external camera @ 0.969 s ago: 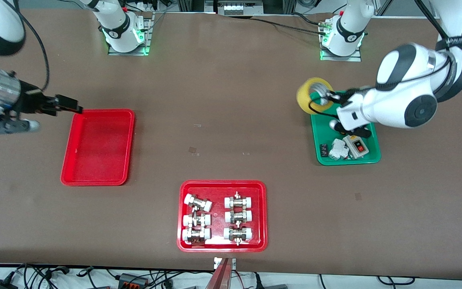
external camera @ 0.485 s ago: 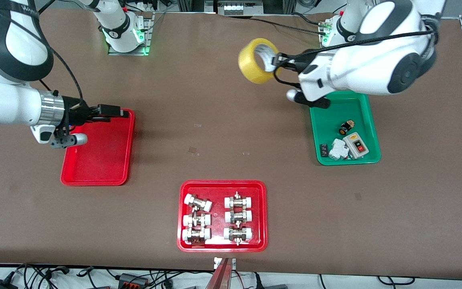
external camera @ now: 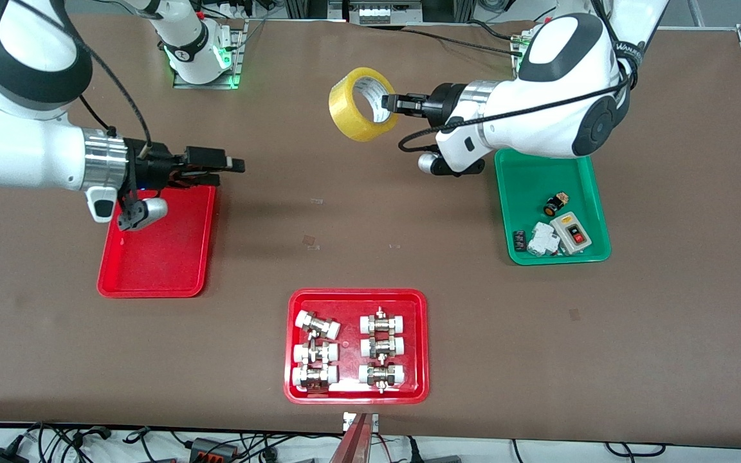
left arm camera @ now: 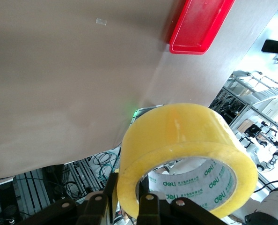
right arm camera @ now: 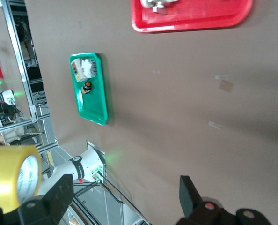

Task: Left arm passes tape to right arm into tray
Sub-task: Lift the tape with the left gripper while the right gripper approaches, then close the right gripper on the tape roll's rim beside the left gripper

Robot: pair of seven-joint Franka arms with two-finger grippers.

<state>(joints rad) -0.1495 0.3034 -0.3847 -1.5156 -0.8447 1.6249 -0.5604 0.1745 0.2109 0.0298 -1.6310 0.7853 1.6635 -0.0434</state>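
The robot's right gripper will next go to the free side of the tape (external camera: 341, 105) (right arm camera: 7, 176), across from the left gripper's fingers, and close there.
The tape (external camera: 352, 109), a yellow roll with a white core, hangs in the air over the table's middle, toward the robots' bases. My left gripper (external camera: 391, 103) is shut on the roll's wall, one finger inside the core and one outside. In the left wrist view the tape (left arm camera: 186, 145) fills the foreground around that gripper (left arm camera: 128, 194). My right gripper (external camera: 232, 165) is open and empty, over the corner of the plain red tray (external camera: 108, 270), and points toward the tape. In the right wrist view its fingers (right arm camera: 54, 197) stand wide apart, with the tape (right arm camera: 8, 180) at the edge. The tray (left arm camera: 195, 47) is empty.
A red tray (external camera: 293, 392) with several pipe fittings sits near the front camera; it also shows in the right wrist view (right arm camera: 190, 26). A green tray (external camera: 518, 193) with small electrical parts lies at the left arm's end of the table, under the left arm's wrist, and shows too in the right wrist view (right arm camera: 101, 98).
The left arm has lifted the tape from over the green tray and carried it toward the table's middle. The right gripper has moved from outside the plain red tray to over its corner.
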